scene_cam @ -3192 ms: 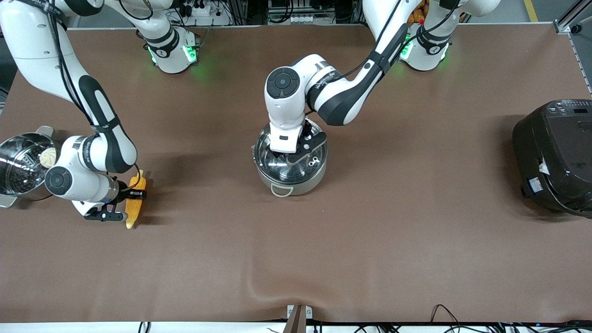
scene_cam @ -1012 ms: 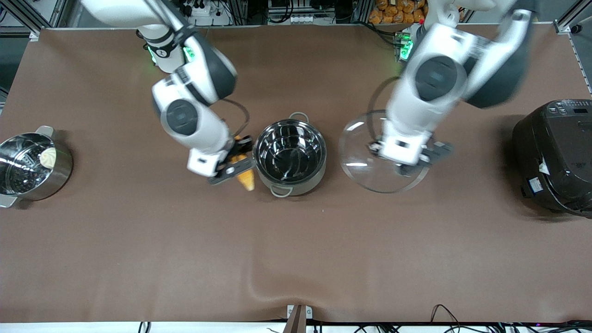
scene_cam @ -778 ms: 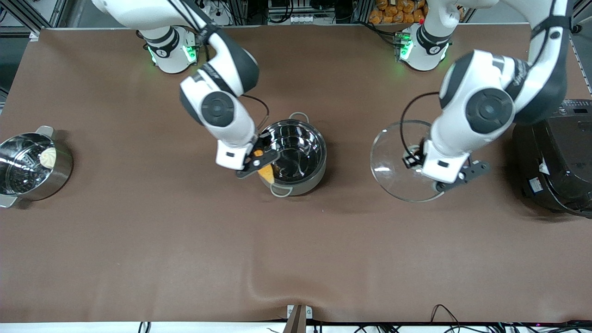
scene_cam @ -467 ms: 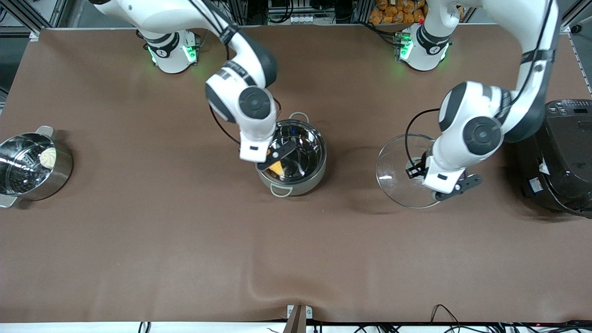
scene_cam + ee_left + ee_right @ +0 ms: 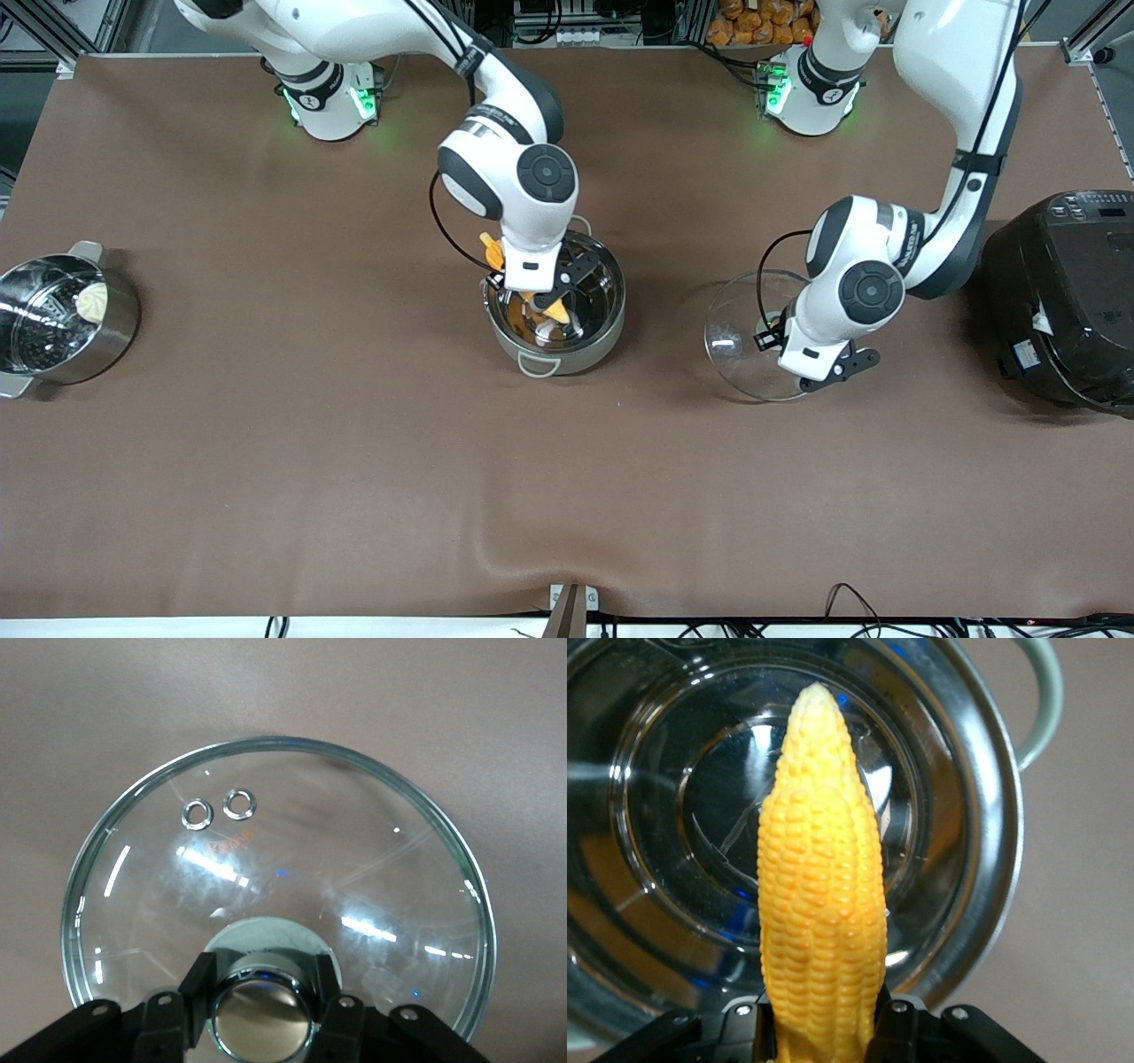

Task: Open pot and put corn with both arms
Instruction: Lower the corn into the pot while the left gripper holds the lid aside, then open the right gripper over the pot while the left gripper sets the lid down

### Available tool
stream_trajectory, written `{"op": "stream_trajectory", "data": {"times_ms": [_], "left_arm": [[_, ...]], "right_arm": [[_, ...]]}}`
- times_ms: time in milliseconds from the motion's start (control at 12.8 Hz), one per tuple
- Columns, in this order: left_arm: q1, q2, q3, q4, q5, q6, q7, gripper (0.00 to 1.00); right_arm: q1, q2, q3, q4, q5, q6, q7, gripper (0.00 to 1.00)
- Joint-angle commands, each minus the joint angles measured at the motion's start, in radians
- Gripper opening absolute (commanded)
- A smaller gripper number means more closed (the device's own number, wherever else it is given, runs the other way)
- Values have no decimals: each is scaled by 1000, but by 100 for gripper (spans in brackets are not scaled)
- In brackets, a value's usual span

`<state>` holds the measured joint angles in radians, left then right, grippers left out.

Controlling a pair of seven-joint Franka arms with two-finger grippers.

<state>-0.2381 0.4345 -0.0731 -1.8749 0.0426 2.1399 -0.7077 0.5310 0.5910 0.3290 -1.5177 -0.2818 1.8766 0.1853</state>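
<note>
The robot's left gripper will release the glass lid on the table (image 5: pixel 760 349) between the steel pot and the black cooker.
The steel pot (image 5: pixel 595 341) stands open at the table's middle. My right gripper (image 5: pixel 545 306) is over the pot, shut on the yellow corn (image 5: pixel 555 309), which is held roughly level over the pot's inside. In the right wrist view the corn (image 5: pixel 819 904) sits between the fingers (image 5: pixel 899 1028) over the pot's shiny bottom (image 5: pixel 664 859). My left gripper (image 5: pixel 802 354) is shut on the knob of the glass lid (image 5: pixel 740 341), toward the left arm's end of the table from the pot. In the left wrist view the knob (image 5: pixel 260 1019) is clamped and the lid (image 5: pixel 283 850) spreads beneath it.
A steel pot with a perforated insert and a white bun (image 5: pixel 62 315) stands at the right arm's end. A big black cooker (image 5: pixel 1067 297) stands at the left arm's end, close to the lid.
The right gripper carried the corn from beside the pot to over its inside. The left gripper moved the lid away from the pot and lower.
</note>
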Motion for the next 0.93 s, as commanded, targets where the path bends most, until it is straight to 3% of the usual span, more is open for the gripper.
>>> {"op": "stream_trajectory", "data": {"times_ms": [0, 311, 701, 778, 856], "left_arm": [[3, 9, -4, -10, -16, 49, 13, 0], [8, 41, -4, -26, -16, 98, 11, 0], [3, 63, -4, -24, -16, 101, 1, 0], [3, 63, -4, -24, -16, 97, -1, 11], [3, 63, -4, -23, -16, 94, -3, 54]], "right_arm": [[27, 49, -10, 59, -48, -14, 33, 2], [37, 75, -10, 93, -48, -10, 34, 2], [56, 81, -10, 93, -48, 10, 51, 11], [60, 87, -10, 93, -48, 13, 68, 47], [63, 87, -10, 93, -48, 13, 89, 99]]}}
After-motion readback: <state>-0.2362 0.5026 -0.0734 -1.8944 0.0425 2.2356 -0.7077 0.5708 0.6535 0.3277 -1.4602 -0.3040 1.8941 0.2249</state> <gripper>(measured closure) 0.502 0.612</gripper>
